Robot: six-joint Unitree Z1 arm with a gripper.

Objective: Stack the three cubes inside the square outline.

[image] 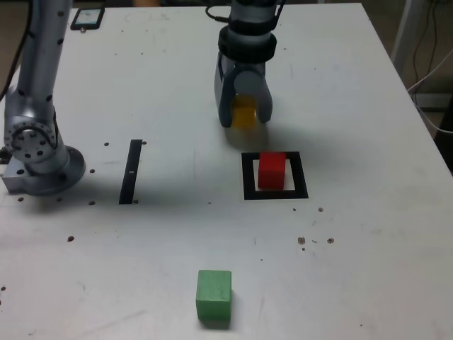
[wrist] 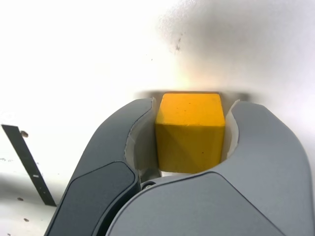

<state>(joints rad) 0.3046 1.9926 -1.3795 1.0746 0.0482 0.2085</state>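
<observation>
Next, my gripper sets the yellow cube, now hanging low over the table, down on top of the red cube (image: 271, 154) and lets go of it.
The yellow cube (image: 245, 113) (wrist: 191, 132) sits between the two grey fingers of my gripper (image: 244, 117) (wrist: 193, 107), which is shut on it. It hangs low over the table, just behind the square outline (image: 249, 178). The red cube (image: 272, 170) stands inside that outline, on its pale centre. The green cube (image: 214, 296) rests alone near the table's front edge, to the exterior view's left of the outline. The yellow cube is held clear of the table.
A thin black strip (image: 131, 171) (wrist: 27, 162) lies on the table at the exterior view's left. The arm's base (image: 35, 152) stands at the left edge. A dark flat device (image: 87, 17) lies at the back left. Small dark specks dot the white tabletop (image: 354, 85).
</observation>
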